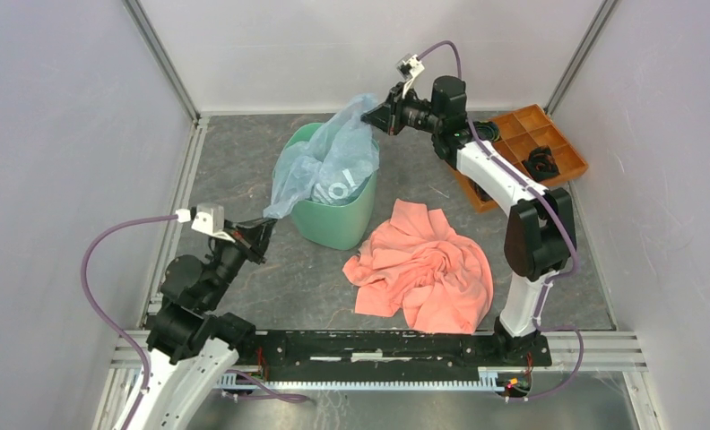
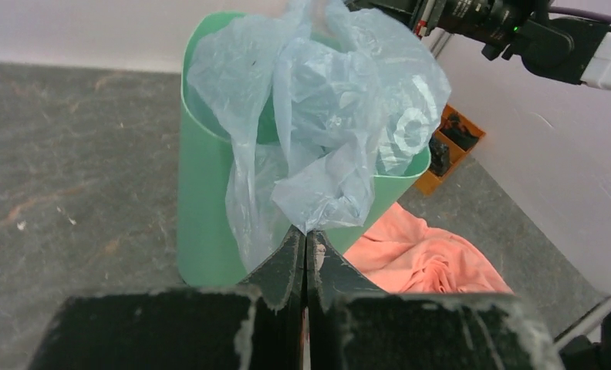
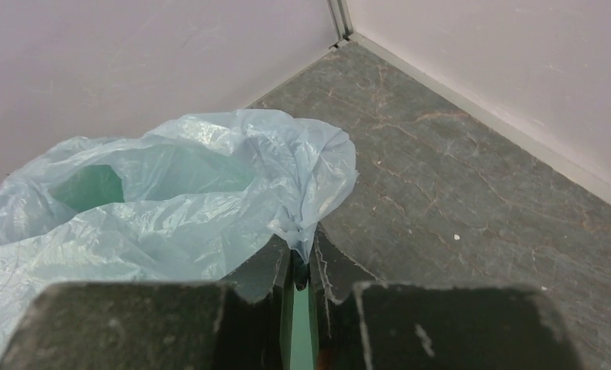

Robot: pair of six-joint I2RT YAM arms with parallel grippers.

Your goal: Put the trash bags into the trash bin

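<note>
The trash bag stretches at a slant across the trash bin's opening and the bag's lettered side is slack, so the robot's right gripper will take that side [image 1: 341, 184] and pull it open.
The mint-green trash bin [image 1: 338, 222] stands upright at the table's middle back. The pale blue-grey trash bag [image 1: 329, 161] with white lettering is stretched over and partly inside it. My left gripper [image 1: 266, 224] is shut on the bag's near-left corner, outside the bin at its lower left. My right gripper [image 1: 372, 114] is shut on the bag's far-right corner, above the bin's back rim. In the left wrist view the bag [image 2: 325, 116] bulges from the bin [image 2: 206, 200] and my left gripper [image 2: 305, 233] pinches it. In the right wrist view my right gripper [image 3: 301, 253] pinches the bag [image 3: 171, 208].
A salmon-pink cloth [image 1: 428, 267] lies crumpled right of the bin, near the right arm's base. An orange compartment tray [image 1: 535, 143] with small black parts sits at the back right. Enclosure walls stand on three sides.
</note>
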